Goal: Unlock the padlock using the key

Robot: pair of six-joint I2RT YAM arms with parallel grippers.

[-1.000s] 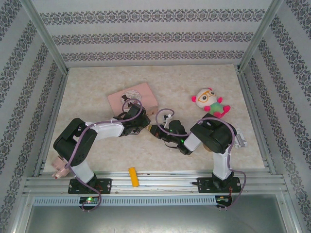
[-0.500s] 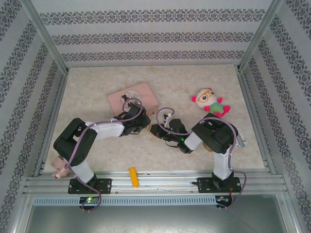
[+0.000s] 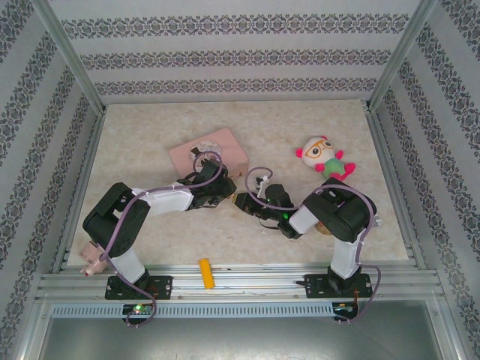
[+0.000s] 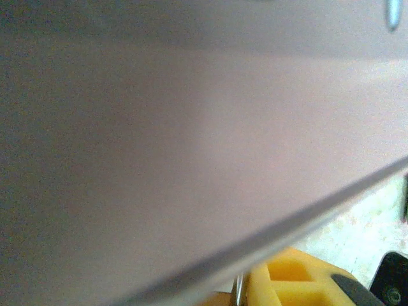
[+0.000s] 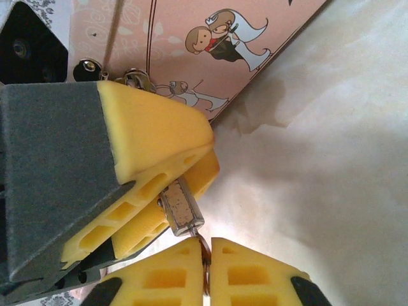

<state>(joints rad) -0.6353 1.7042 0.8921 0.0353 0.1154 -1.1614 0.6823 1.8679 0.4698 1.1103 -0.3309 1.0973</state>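
The padlock's body slants in my left gripper, misaligned with the key, so my right gripper will release the key and straighten the padlock by its lower end (image 5: 188,223).
The padlock (image 5: 182,207) hangs between the yellow fingers of my left gripper (image 5: 207,156), which is shut on its body just in front of the pink tin. In the right wrist view the lock's face looks brownish and worn. The key (image 5: 205,258) sticks into the padlock's lower end, and my right gripper (image 5: 205,245) is shut on it, pads nearly together. From above, the left gripper (image 3: 220,196) and right gripper (image 3: 241,201) meet tip to tip in mid-table. In the left wrist view one yellow finger (image 4: 290,280) shows beneath the blurred tin.
The pink tin (image 3: 208,154) lies just behind the grippers, close against the left one. A plush toy (image 3: 326,157) sits at the back right. A yellow oblong block (image 3: 205,272) lies at the front edge, and a small pink object (image 3: 91,259) sits by the left arm's base.
My right arm's elbow has swung a little to the right and its wrist has turned slightly. Both grippers stay together at the padlock.
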